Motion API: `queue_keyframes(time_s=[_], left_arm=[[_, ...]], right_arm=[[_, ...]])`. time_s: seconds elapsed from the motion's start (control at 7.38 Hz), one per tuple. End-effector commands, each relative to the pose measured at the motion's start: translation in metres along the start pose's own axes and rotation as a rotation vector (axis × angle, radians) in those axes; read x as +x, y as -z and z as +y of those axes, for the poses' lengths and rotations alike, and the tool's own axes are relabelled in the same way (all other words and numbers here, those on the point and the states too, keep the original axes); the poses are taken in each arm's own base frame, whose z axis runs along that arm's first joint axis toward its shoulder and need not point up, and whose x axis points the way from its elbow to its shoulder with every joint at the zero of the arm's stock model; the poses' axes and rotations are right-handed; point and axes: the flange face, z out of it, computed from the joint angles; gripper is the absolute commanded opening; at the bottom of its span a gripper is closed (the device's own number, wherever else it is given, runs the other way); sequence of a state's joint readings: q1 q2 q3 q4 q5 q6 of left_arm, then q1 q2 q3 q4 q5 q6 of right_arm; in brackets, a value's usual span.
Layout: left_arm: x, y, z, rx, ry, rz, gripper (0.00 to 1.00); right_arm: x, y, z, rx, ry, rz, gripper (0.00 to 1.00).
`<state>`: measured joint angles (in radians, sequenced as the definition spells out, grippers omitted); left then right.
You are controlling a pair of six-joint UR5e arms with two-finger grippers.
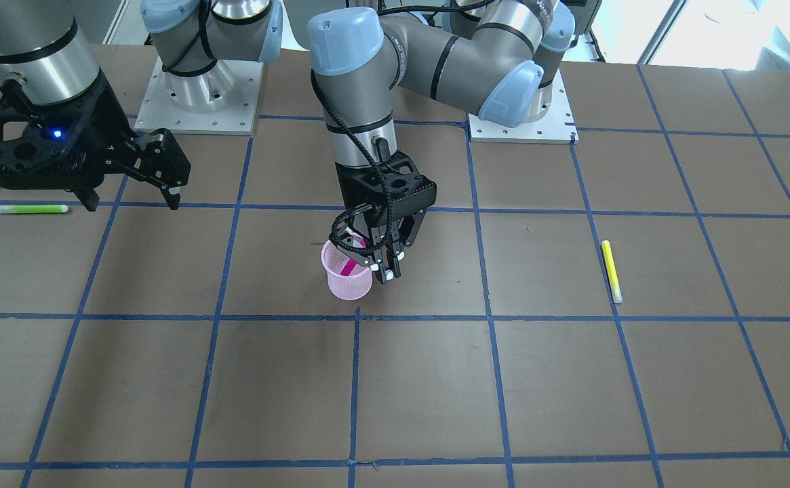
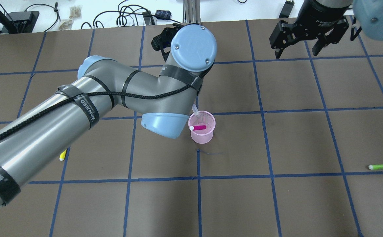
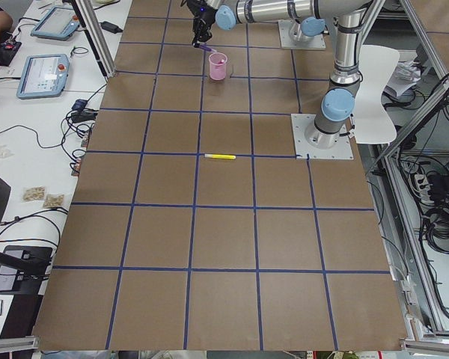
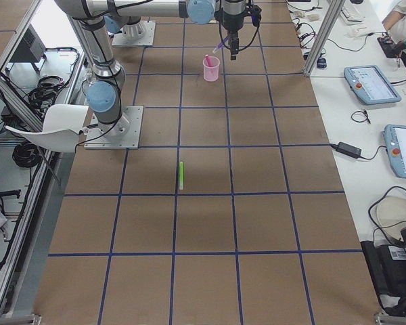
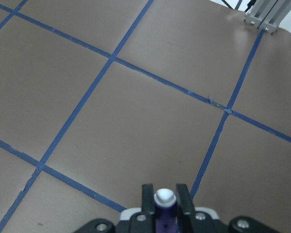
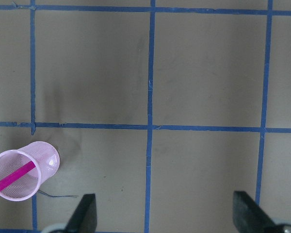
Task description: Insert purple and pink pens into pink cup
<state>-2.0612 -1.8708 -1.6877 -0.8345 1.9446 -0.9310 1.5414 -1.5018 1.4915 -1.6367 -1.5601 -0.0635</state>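
The robot's left gripper will release the purple pen inside the pink cup [image 1: 354, 272], beside the leaning pink pen.
The pink mesh cup [image 1: 347, 278] stands upright near the table's middle, and also shows in the overhead view [image 2: 207, 136]. A pink pen [image 2: 199, 127] leans inside it, seen too in the right wrist view [image 6: 12, 178]. My left gripper [image 1: 386, 268] is beside the cup's rim, shut on a purple pen [image 5: 164, 213] with a white end. The pen slants down over the rim [image 2: 195, 109]. My right gripper [image 2: 299, 52] is open and empty, far from the cup, its fingers [image 6: 85, 216] spread wide.
A yellow pen [image 1: 611, 270] lies on the table on my left side. A green pen [image 1: 31, 209] lies on my right side, well away from the right gripper. Blue tape lines grid the brown table. Both arm bases [image 1: 198, 102] stand at the robot's edge.
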Motion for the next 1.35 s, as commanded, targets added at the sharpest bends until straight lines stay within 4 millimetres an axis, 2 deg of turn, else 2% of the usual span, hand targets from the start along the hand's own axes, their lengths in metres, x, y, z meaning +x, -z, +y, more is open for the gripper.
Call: queue_keyframes(time_s=[0.0,0.81,1.08,1.22], left_arm=[[0.011,-0.006,0.026,-0.011,-0.021,-0.009,0.00],[0.019,-0.041,0.043,-0.043,-0.051,-0.054,0.00],[0.021,-0.045,0.048,-0.049,-0.060,-0.059,0.00],[0.022,-0.047,0.052,-0.054,-0.065,-0.060,0.25]], right_arm=[[0.000,0.000,0.001,0.000,0.000,0.000,1.00],[0.001,0.000,0.001,-0.001,-0.014,0.000,1.00],[0.001,0.000,0.000,0.002,-0.013,0.000,1.00],[0.001,0.000,0.000,0.001,-0.013,0.000,1.00]])
